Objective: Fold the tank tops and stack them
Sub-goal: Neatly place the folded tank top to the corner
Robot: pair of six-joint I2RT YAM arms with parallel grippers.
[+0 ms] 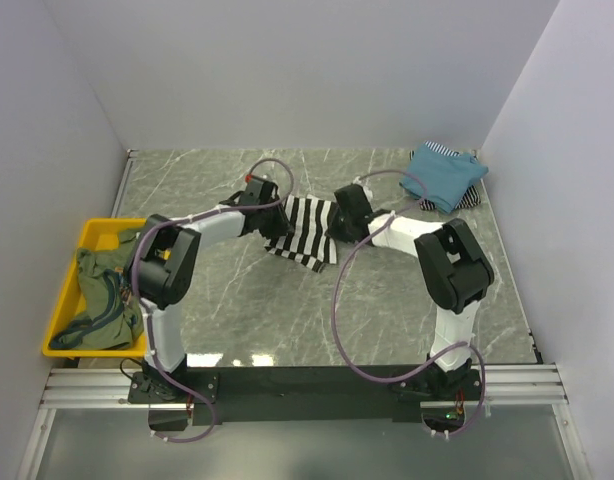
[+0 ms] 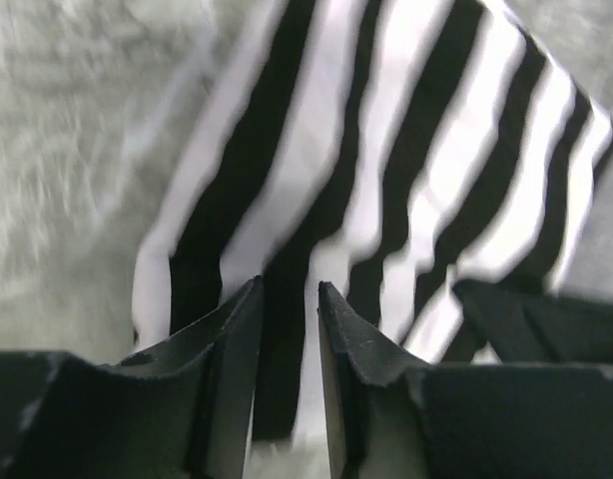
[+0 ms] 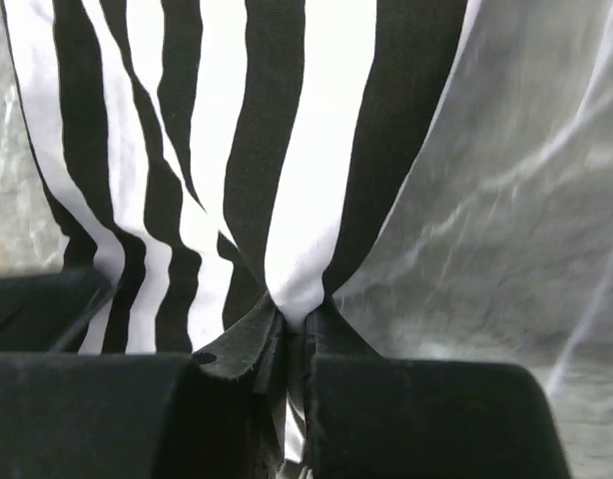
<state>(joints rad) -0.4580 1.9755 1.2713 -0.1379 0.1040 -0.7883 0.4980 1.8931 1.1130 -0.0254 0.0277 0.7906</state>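
I'll lay the black-and-white striped tank top, now partly folded on the marble table, on the folded teal-blue tank top (image 1: pixel 429 184) with my right gripper.
The black-and-white striped tank top (image 1: pixel 305 232) lies partly folded on the marble table between my two grippers. My right gripper (image 3: pixel 297 317) is shut on a pinched fold at its right edge (image 3: pixel 306 200); in the top view this gripper (image 1: pixel 333 222) sits at the cloth's right side. My left gripper (image 2: pixel 289 289) hovers over the cloth's left part (image 2: pixel 386 150), jaws apart, a black stripe showing in the gap; from above it (image 1: pixel 278 217) is at the left edge. A folded teal-blue tank top (image 1: pixel 445 175) rests on a pinstriped one (image 1: pixel 439 151) at the back right.
A yellow bin (image 1: pixel 62 300) at the table's left edge holds a crumpled olive-green tank top (image 1: pixel 102 290). White walls close in the table on three sides. Purple cables loop off both arms above the table.
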